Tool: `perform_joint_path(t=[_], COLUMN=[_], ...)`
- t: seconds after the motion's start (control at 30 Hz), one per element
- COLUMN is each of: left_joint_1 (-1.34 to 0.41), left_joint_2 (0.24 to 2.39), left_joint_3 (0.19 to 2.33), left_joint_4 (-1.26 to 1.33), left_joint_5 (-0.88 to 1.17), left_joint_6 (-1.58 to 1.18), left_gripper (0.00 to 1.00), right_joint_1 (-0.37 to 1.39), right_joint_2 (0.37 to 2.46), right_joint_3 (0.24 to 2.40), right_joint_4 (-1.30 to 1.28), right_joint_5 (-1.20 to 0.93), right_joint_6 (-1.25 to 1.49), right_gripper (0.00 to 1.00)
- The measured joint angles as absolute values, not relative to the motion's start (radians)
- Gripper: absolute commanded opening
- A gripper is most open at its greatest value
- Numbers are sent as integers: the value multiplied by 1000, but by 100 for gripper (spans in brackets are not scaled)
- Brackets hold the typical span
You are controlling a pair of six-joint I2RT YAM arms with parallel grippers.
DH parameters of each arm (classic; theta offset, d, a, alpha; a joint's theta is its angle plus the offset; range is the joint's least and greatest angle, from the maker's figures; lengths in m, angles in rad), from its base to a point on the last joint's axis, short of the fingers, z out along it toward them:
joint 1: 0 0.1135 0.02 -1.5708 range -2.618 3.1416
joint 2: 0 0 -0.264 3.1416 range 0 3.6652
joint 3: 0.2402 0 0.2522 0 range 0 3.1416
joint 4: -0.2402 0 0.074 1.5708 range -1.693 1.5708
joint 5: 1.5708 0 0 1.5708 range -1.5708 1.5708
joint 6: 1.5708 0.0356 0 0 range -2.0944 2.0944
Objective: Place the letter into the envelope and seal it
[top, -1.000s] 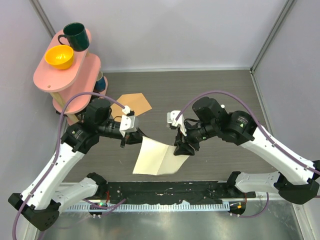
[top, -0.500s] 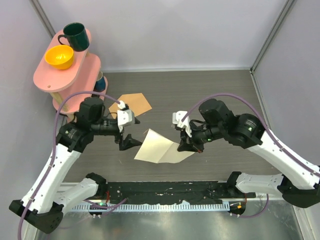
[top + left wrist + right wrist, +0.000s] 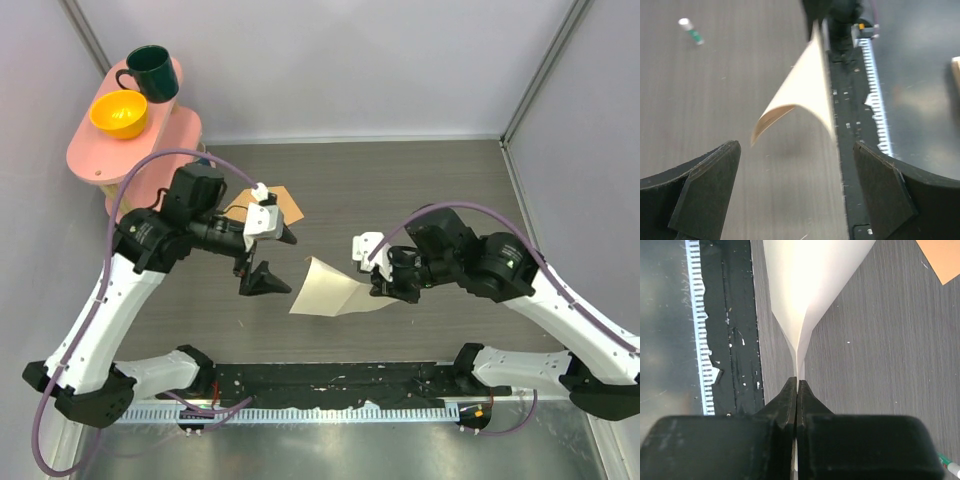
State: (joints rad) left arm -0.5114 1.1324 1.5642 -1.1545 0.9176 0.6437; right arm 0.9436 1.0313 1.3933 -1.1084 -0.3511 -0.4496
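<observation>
My right gripper is bunching the letter into a curl, so my left gripper will take the letter's loose end [image 3: 306, 291] while my right gripper moves to the letter's corner.
The pale cream letter [image 3: 328, 288] hangs curled above the table, pinched at its right edge by my right gripper [image 3: 384, 284]. In the right wrist view the jaws are shut flat on the letter [image 3: 810, 290] at the gripper tip [image 3: 797, 386]. My left gripper [image 3: 275, 259] is open just left of the sheet and touches nothing. Its wrist view shows the letter [image 3: 802, 95] ahead of the wide-apart fingers [image 3: 707, 192]. The tan envelope [image 3: 290, 206] lies flat behind the left gripper, partly hidden by it. One corner of the envelope [image 3: 941, 255] shows in the right wrist view.
A pink two-tier shelf [image 3: 95, 155] at the back left carries a green mug [image 3: 150, 70] and a yellow bowl [image 3: 118, 113]. A small green-and-white tube [image 3: 691, 31] lies on the table. A black strip [image 3: 330, 380] runs along the near edge.
The left gripper opened, let go of the letter and drew back to the left. The right gripper shut on the letter's right edge and carried it a little to the right.
</observation>
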Motion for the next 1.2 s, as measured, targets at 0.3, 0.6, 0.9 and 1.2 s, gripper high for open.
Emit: perform_joint_path(t=[0.3, 0.6, 0.9, 1.2], left_joint_1=[-708, -744, -743, -743], left_joint_2=[1138, 1142, 1081, 1116], left_joint_3=[1472, 1324, 1277, 1326], left_joint_4=[-955, -775, -715, -771], left_joint_5=[896, 881, 833, 860], left_joint_6=[366, 210, 210, 287], left_gripper=[80, 67, 86, 100], right_joint_1=[953, 982, 996, 1003], right_joint_2=[1089, 1100, 1100, 1103], right_joint_3=[1439, 1466, 1466, 1463], right_joint_4=[-1115, -1113, -1118, -1131], right_joint_5=[-328, -318, -316, -316], right_joint_6=[-515, -558, -598, -620], right_gripper=[1, 1, 1, 1])
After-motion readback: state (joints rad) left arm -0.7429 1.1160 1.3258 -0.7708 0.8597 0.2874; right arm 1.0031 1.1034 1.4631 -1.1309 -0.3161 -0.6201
